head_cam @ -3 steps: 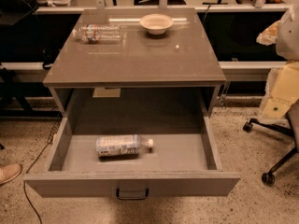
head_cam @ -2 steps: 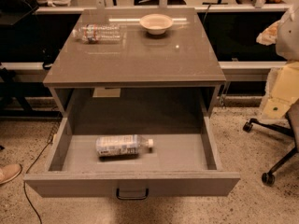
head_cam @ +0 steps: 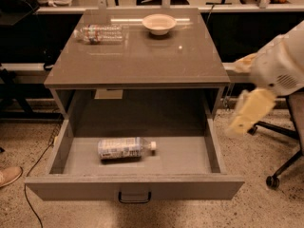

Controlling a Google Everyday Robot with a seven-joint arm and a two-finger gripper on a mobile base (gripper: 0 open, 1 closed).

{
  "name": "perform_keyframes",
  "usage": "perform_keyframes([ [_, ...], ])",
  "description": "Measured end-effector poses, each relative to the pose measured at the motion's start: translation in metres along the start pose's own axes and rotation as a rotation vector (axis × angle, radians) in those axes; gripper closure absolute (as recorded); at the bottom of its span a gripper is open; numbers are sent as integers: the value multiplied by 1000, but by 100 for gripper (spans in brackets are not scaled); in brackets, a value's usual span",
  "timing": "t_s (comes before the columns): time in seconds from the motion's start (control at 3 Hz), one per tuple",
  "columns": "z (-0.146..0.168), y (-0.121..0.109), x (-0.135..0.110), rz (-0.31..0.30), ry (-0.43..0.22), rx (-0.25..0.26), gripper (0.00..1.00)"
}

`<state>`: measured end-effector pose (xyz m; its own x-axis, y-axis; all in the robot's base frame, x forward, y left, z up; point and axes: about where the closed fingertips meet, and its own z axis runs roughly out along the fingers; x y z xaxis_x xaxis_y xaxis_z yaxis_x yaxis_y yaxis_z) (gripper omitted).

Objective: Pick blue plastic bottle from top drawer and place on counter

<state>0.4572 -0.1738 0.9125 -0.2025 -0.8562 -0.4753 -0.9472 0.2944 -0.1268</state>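
Note:
The robot's gripper needs to close around the middle [head_cam: 129,147] of the blue plastic bottle in the open top drawer, between the bottle's bottom end and its white cap.
The blue plastic bottle [head_cam: 124,148] lies on its side in the open top drawer [head_cam: 135,187], left of the middle, with its white cap pointing right. The drawer is pulled fully out under the glossy grey-brown counter [head_cam: 142,63]. My gripper [head_cam: 249,110] hangs blurred at the right, beside the cabinet's right side. It is above and to the right of the drawer and well apart from the bottle. It holds nothing that I can see.
A clear ribbed bottle [head_cam: 100,33] lies at the counter's back left and a white bowl [head_cam: 159,23] stands at the back middle. A wheeled chair base [head_cam: 280,172] is on the floor at the right. A shoe [head_cam: 9,175] and a cable are at the left.
My arm has swung in from the right edge, leftward and down toward the cabinet's right side. The bottle, drawer and counter items have not moved.

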Motion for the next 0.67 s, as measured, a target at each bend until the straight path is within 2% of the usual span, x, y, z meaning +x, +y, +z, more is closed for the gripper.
perform_keyframes([
  [0.33,72,10,-54,-10,-195,-90,0],
  [0.67,129,27,-121,-41,-321,-162,0],
])
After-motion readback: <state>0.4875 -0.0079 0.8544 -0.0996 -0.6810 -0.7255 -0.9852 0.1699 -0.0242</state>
